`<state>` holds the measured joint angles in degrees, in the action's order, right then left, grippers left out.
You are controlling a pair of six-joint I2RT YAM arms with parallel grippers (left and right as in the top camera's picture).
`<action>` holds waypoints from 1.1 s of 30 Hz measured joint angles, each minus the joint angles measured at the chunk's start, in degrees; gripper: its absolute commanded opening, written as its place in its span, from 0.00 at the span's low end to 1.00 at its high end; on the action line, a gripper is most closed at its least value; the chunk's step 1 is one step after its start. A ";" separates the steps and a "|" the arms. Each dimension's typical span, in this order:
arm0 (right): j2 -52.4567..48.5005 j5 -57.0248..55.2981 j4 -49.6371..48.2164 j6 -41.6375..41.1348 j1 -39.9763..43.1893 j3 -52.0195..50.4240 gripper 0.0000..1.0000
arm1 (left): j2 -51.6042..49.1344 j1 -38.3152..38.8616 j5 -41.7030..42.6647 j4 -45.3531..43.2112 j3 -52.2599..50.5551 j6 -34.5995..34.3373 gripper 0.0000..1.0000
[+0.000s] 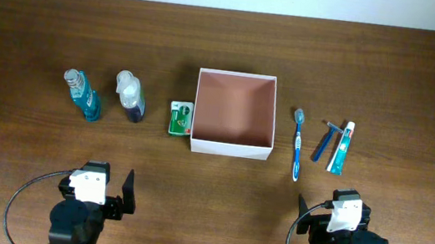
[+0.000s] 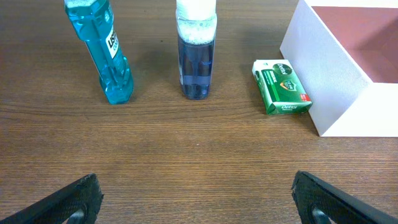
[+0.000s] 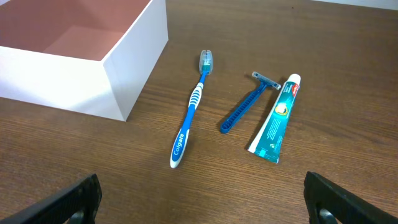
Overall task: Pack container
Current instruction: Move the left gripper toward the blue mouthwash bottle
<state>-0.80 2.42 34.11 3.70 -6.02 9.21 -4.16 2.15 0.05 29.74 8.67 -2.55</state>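
The robot's left gripper will next go to the light blue mouthwash bottle beside the dark blue bottle and close on the mouthwash bottle's body (image 1: 83,97) (image 2: 106,45).
The container (image 1: 229,146), a square shallow white box with a pinkish-tan inside, sits empty at the table's middle; it also shows in the left wrist view (image 2: 329,74) and the right wrist view (image 3: 134,68). Left of it lie a green soap box (image 1: 180,118) (image 2: 282,86), a dark blue bottle (image 1: 130,97) (image 2: 197,56) and a light blue mouthwash bottle (image 1: 84,96) (image 2: 107,53). Right of it lie a blue toothbrush (image 1: 298,144) (image 3: 192,111), a blue razor (image 1: 326,141) (image 3: 247,104) and a toothpaste tube (image 1: 340,147) (image 3: 276,121). My left gripper (image 1: 112,188) (image 2: 196,202) and right gripper (image 1: 319,213) (image 3: 202,202) are open, empty, near the front edge.
The dark wooden table (image 1: 227,47) ends at a pale strip along the back. Black cables loop beside each gripper at the front.
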 measured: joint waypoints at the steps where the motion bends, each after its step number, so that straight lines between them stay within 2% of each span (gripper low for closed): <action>1: 0.00 0.00 0.00 -0.02 0.00 0.00 0.99 | 0.00 0.00 0.00 0.00 0.00 0.00 0.99; 33: 0.00 0.00 0.00 -0.02 0.00 0.00 0.99 | 0.00 0.00 0.68 -0.66 0.00 -0.02 0.99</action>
<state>-0.80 2.42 34.11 3.68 -6.02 9.21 -4.16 2.15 0.73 29.08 8.67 -2.57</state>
